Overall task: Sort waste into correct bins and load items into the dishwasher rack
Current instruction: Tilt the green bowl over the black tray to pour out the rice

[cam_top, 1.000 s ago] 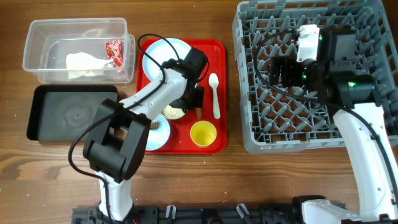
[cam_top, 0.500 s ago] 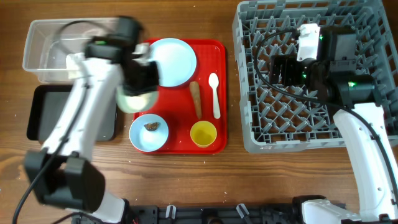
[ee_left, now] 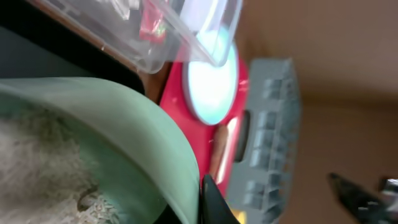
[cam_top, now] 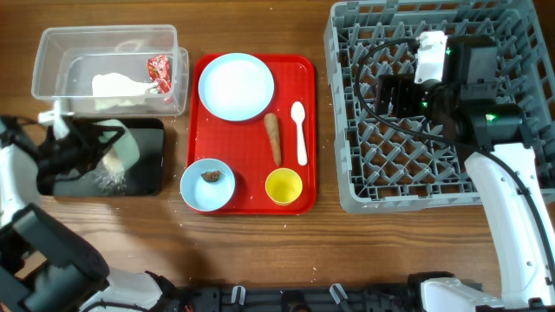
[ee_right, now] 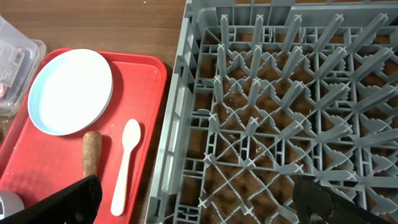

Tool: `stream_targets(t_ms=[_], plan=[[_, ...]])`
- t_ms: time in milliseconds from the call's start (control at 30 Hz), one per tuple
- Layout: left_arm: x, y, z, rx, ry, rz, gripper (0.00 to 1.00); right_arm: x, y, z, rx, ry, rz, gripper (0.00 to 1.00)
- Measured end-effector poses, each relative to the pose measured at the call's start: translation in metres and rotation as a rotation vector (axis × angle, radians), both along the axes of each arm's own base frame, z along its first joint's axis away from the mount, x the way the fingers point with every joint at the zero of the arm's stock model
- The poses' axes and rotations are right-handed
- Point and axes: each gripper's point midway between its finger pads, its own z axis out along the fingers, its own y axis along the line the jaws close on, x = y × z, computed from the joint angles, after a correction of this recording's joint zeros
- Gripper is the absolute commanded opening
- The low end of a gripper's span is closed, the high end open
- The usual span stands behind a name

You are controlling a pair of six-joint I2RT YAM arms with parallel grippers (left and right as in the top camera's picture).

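Note:
My left gripper has the pale-green bowl to put down. It will set it on the red tray [cam_top: 227, 136] [ee_left: 197, 135] between the pale-blue plate and the light-blue bowl.
My left gripper [cam_top: 102, 149] is shut on the rim of the pale-green bowl [cam_top: 121, 146] and holds it tipped over the black tray [cam_top: 149, 173]. White rice crumbs [cam_top: 108, 178] lie on the tray below it. In the left wrist view the bowl [ee_left: 124, 137] fills the lower left of the frame, with rice [ee_left: 43, 180] inside. The clear tub [cam_top: 48, 78] holds the napkin [cam_top: 113, 87] and the red-and-white wrapper [cam_top: 159, 69]. The pale-blue plate [cam_top: 236, 85], brown stick [cam_top: 273, 139], white spoon [cam_top: 298, 130], yellow cup [cam_top: 284, 185] and light-blue bowl [cam_top: 195, 192] with a brown lump [cam_top: 211, 176] sit on the red tray. My right gripper [cam_top: 386, 95] is open and empty above the rack [cam_top: 434, 186].
The red serving tray [cam_top: 299, 69] lies between the bins and the rack. The right wrist view shows the rack's pegs [ee_right: 280, 93], the plate [ee_right: 70, 90], the stick [ee_right: 91, 152] and the spoon [ee_right: 126, 165]. Bare wooden table lies at the front.
My left arm has lifted the pale-green bowl off the red tray, swung it left and tipped it over the black tray, where rice now lies. The right arm has not moved.

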Motion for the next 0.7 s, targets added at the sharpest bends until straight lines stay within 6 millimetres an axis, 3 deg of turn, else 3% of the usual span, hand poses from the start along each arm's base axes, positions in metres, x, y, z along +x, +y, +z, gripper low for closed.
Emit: stream_targets(t_ms=[67,200,333,567,700], plan=[[0.002,0.015,0.004,-0.095,-0.072,0.049,0.04,0.0,0.001,0.0,0.002,0.0,0.002,1.0],[0.009,0.027,0.015,-0.333,-0.194,0.091,0.04,-0.001,0.0,-0.001,0.002,0.007,0.002,1.0],[0.009,0.034,0.027,-0.532,-0.17,0.155,0.04,-0.002,0.0,-0.002,0.001,0.012,0.002,1.0],[0.008,0.037,0.031,-0.654,-0.082,0.205,0.08,-0.003,0.0,-0.003,0.001,0.016,0.002,1.0],[0.007,0.036,0.031,-0.703,-0.03,0.225,0.04,-0.004,0.0,-0.004,0.001,0.023,0.002,1.0]])
